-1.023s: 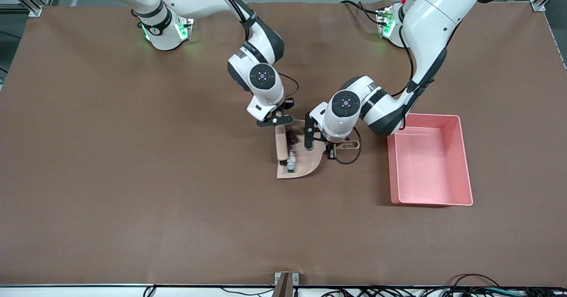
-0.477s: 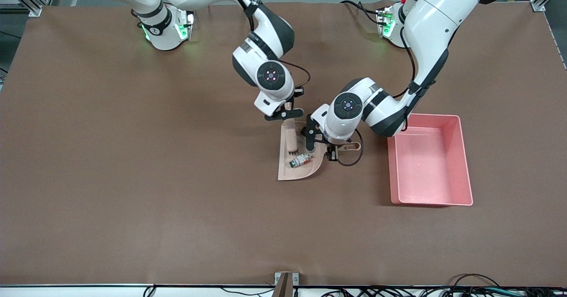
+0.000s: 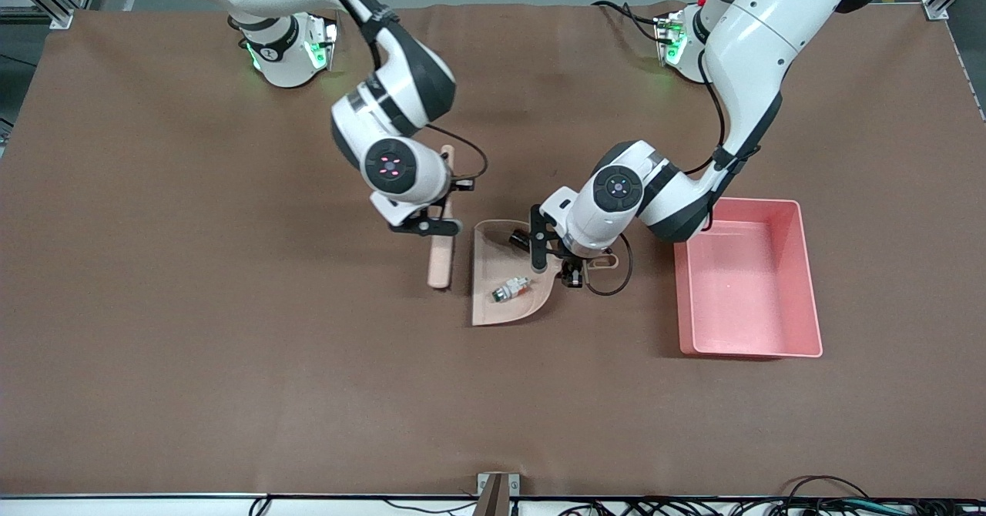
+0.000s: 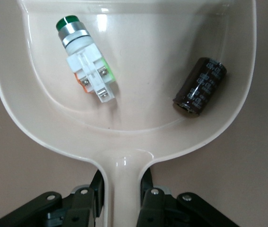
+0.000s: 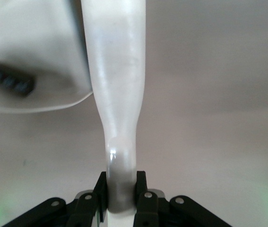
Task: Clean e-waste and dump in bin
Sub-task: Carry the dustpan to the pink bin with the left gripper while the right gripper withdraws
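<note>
The robot's right gripper will put the beige brush down on the bare brown mat (image 3: 240,208), far across the dustpan from the pink bin.
The beige dustpan (image 3: 501,308) sits mid-table, and both e-waste parts lie in it. The dark maroon-black block (image 3: 520,237) is by the pan's wall. The white-silver piece with the green tip (image 3: 510,290) is nearer the front camera. My left gripper (image 3: 570,266) is shut on the dustpan handle. In the left wrist view the gripper (image 4: 123,194) clamps the handle of the pan (image 4: 124,137), which holds the white-silver piece (image 4: 86,71) and the dark block (image 4: 200,86). My right gripper (image 3: 433,227) is shut on the beige brush (image 3: 440,266), also seen in the right wrist view (image 5: 115,94), beside the dustpan.
The pink bin (image 3: 682,300) stands on the table beside the dustpan, toward the left arm's end, with nothing visible inside. A black cable loops by the dustpan handle (image 3: 612,281). The brown mat (image 3: 231,346) covers the table.
My right gripper has lifted the brush out of the dustpan and moved it toward the right arm's end. The white-silver piece has rolled inside the pan, and the pan has shifted slightly.
</note>
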You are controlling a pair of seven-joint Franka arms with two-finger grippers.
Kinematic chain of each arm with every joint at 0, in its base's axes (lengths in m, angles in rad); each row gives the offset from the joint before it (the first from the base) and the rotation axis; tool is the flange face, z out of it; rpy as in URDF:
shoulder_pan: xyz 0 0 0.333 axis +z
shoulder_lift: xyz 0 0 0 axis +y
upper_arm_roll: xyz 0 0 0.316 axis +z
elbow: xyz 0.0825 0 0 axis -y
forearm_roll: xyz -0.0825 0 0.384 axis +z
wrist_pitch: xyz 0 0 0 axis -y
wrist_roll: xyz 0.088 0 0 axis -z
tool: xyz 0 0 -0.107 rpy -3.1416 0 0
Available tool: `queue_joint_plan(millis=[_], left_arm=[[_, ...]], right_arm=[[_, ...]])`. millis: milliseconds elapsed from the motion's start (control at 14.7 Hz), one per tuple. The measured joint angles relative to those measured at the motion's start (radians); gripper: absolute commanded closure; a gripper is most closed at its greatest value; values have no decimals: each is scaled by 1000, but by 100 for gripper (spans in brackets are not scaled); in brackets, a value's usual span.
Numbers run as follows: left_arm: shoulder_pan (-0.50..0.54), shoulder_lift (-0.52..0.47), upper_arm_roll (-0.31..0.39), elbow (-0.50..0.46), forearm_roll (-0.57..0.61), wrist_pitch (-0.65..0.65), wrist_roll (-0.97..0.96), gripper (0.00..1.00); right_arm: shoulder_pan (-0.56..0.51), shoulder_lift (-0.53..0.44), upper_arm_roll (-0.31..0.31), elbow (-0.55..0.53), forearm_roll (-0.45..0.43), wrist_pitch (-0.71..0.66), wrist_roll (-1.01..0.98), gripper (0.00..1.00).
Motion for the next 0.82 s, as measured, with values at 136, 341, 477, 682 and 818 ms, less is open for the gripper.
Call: queue_joint_plan(millis=[136,341,477,682,818], left_arm=[[11,0,-15,27,-39,0,30,100],[79,0,-81,47,-48,-1,47,100],[150,-2,-136,59,-48,-5,52,100],[264,-18,-205,75,-48,-31,69,100],[344,-26,-256,97,-48,-71,96,100]], right_arm=[[-70,-72,-3,-117,0,27,10,100],[-170,-205,-6,-328,-1,83,-19,100],[-252,-290,-7,-436,-2,91,-123,100],[-432,-376,-12,-578,-61,138,-334,100],[-506,-394,-15,-675,-138,241,-392,100]])
